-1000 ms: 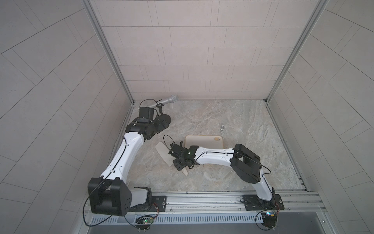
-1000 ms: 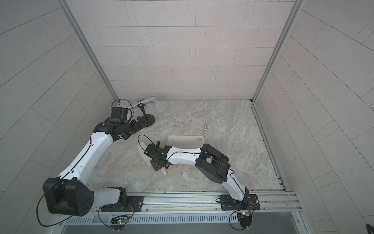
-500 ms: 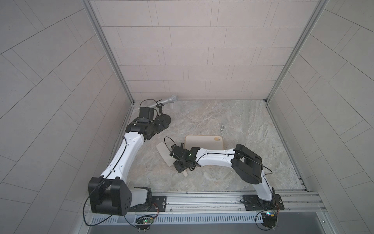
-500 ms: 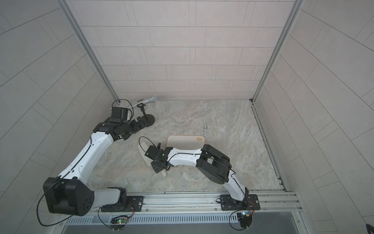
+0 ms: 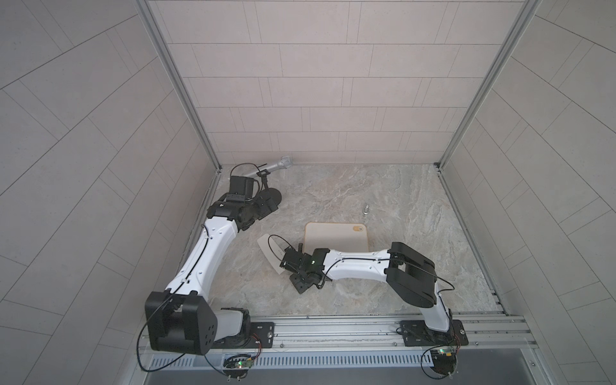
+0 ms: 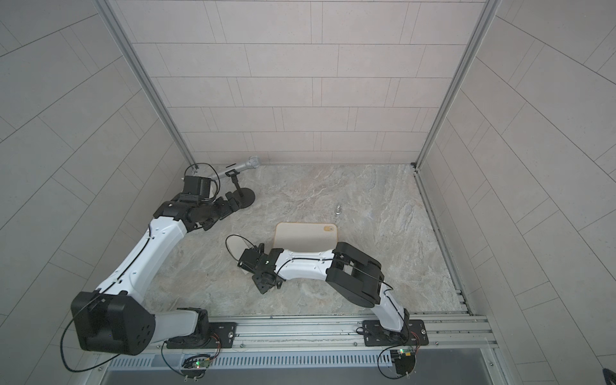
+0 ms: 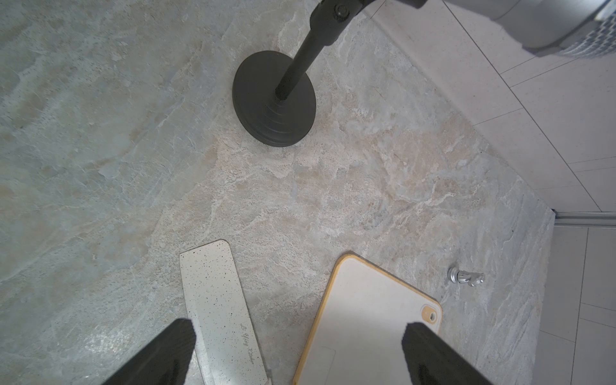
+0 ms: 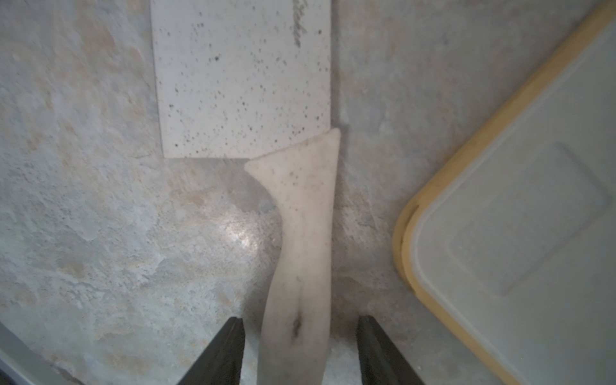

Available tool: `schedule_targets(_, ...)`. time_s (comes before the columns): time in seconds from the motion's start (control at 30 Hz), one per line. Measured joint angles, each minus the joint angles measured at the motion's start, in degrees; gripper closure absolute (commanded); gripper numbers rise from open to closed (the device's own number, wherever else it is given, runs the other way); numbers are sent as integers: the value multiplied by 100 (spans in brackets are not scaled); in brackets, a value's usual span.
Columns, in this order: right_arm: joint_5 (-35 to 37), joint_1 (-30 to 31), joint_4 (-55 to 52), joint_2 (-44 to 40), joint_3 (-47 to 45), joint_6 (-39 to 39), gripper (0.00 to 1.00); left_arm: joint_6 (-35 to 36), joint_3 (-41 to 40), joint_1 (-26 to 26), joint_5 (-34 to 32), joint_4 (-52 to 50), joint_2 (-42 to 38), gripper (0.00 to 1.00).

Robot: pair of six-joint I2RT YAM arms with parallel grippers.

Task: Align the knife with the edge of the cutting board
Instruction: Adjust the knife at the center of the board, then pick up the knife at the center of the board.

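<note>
My right gripper straddles the knife handle's dark mark, so it should grip nearer the handle's end point(image 8: 292, 368), leaving the handle's front for my left gripper.
The knife point(image 5: 269, 248) lies flat on the marble table, left of the cutting board point(image 5: 336, 237) and slanted against its left edge, with a gap between them. In the right wrist view its speckled blade point(image 8: 240, 76) and cream handle point(image 8: 303, 233) run straight ahead, and the board's tan rim point(image 8: 405, 233) is off to one side. My right gripper point(image 8: 300, 333) is open astride the handle, with table showing on both sides. From above it covers the handle point(image 5: 297, 266). My left gripper point(image 7: 300, 333) is open and empty near the back left point(image 5: 266, 205), with the knife point(image 7: 216, 300) and board point(image 7: 366, 320) beyond it.
A silver microphone point(image 5: 276, 165) on a black stand with a round base point(image 7: 273, 103) stands at the back left, close to my left gripper. A small metal piece point(image 5: 366, 209) lies behind the board. Tiled walls close in three sides.
My right gripper's jaws have opened off the knife handle, which now lies free between them. The right wrist has shifted slightly. The left arm has not moved.
</note>
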Motion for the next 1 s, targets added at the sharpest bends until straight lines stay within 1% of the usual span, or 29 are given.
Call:
schedule_targets(0.33, 374, 284, -514, 205, 345, 153, 48, 0, 0, 2, -39, 0, 0, 0)
schedule_targets(0.47, 387, 293, -575, 260, 422, 208, 53, 0, 0, 2, -52, 0, 0, 0)
schedule_targets(0.67, 411, 304, -734, 363, 601, 219, 54, 0, 0, 2, -59, -2, 0, 0)
schedule_targets(0.73, 413, 304, -761, 380, 625, 221, 57, 0, 0, 2, -59, -2, 0, 0)
schedule_targets(0.83, 413, 319, -739, 396, 645, 264, 71, 0, 0, 2, -59, -2, 0, 0)
schedule_targets(0.87, 439, 334, -726, 398, 645, 284, 78, 0, 0, 2, -59, -2, 0, 0)
schedule_targets(0.9, 501, 343, -726, 396, 640, 343, 88, 0, 0, 2, -59, -2, 0, 0)
schedule_targets(0.93, 529, 345, -706, 396, 640, 304, 100, 0, 0, 2, -59, -2, 0, 0)
schedule_targets(1.0, 649, 372, -660, 369, 599, 343, 100, 0, 0, 2, -59, -2, 0, 0)
